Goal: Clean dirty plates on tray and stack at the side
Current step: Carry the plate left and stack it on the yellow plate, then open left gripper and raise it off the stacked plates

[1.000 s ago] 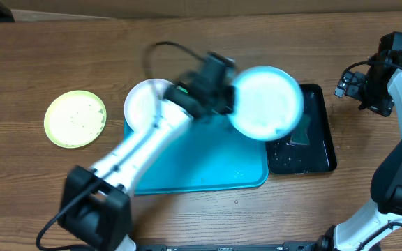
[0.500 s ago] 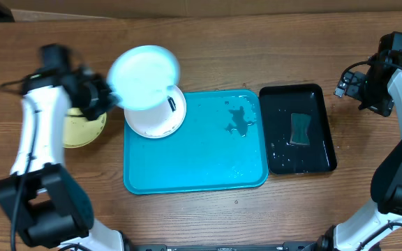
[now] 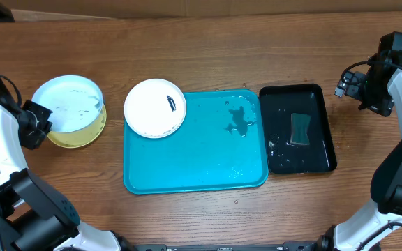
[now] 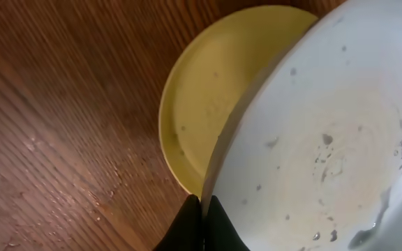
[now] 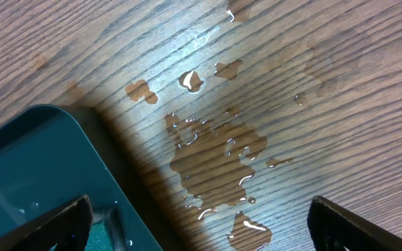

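Note:
Next, I set the pale-blue-rimmed plate down flat on top of the yellow-green-rimmed plate (image 3: 79,118) (image 4: 274,124) using my left gripper.
My left gripper (image 3: 39,120) is shut on the rim of the pale-blue-rimmed plate (image 3: 67,104), holding it tilted over the yellow-green-rimmed plate (image 3: 82,134) at the table's left. The left wrist view shows the fingers (image 4: 202,222) pinching the blue plate's edge (image 4: 326,153), with the yellow-green plate (image 4: 215,104) beneath. The all-white plate (image 3: 155,107), with a small dark smear, rests on the turquoise tray's (image 3: 194,164) far left corner. My right gripper (image 3: 368,87) is open and empty, high at the right beyond the black tray (image 3: 319,132); its fingers (image 5: 201,223) frame wet wood.
A green sponge (image 3: 300,128) lies in the glossy black tray right of the turquoise tray. A dark wet patch (image 3: 239,120) sits on the turquoise tray. Water puddles (image 5: 218,150) lie on the wood beside the black tray's corner (image 5: 33,160).
My left arm swung the pale-blue-rimmed plate from over the black tray leftward across the table to above the yellow-green-rimmed plate. The right arm has not moved.

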Controlling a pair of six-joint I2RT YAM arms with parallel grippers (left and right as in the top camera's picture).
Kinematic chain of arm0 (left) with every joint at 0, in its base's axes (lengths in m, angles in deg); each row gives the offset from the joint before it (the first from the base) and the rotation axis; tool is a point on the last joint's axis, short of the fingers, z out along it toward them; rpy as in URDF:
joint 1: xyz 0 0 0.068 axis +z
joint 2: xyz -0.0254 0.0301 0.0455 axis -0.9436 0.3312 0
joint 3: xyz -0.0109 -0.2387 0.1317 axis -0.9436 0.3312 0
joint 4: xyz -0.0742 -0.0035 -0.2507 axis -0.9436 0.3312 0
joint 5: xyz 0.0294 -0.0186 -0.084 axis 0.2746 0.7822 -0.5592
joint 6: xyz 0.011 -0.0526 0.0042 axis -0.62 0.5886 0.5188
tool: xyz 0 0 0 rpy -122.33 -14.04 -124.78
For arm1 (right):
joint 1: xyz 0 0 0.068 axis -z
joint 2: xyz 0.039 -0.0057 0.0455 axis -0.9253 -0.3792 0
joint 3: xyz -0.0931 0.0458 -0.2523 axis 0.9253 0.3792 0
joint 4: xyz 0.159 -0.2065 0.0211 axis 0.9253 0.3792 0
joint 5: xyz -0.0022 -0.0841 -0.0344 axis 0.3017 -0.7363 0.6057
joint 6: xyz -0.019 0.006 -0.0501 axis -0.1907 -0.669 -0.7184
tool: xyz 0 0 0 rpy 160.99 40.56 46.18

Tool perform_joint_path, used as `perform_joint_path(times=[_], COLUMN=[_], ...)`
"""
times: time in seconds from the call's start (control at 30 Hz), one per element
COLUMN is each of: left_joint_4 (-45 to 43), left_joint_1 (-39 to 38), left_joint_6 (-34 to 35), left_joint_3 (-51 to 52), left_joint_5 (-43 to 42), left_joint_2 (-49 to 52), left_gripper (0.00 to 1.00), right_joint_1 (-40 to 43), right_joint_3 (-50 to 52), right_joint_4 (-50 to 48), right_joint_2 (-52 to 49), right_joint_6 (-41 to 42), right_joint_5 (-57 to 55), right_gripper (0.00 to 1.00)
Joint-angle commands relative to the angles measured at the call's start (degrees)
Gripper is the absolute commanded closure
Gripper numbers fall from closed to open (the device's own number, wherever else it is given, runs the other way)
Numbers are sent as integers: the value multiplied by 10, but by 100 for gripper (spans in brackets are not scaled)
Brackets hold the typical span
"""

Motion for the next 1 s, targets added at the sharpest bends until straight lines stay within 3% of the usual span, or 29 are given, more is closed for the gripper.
perform_joint_path(times=[0.0,0.87,0.93,0.97], left_joint_4=[-9,-163,-168,-168], left_joint_1=[-3,-14,-14,-14], left_joint_6=[8,17,17,17], left_joint_3=[-10,114,116,116], left_joint_5=[54,64,64,62], left_joint_2=[3,6,6,6], left_gripper=[96,95,90,81], right_joint_1=[0,0,0,0], right_joint_3=[-4,-4,-4,-4], right_joint_4=[-2,-2,-2,-2], right_joint_2=[11,11,11,11], right_joint_6=[4,4,4,4], right_joint_5=[-4,-4,-4,-4], right_gripper=[0,0,0,0])
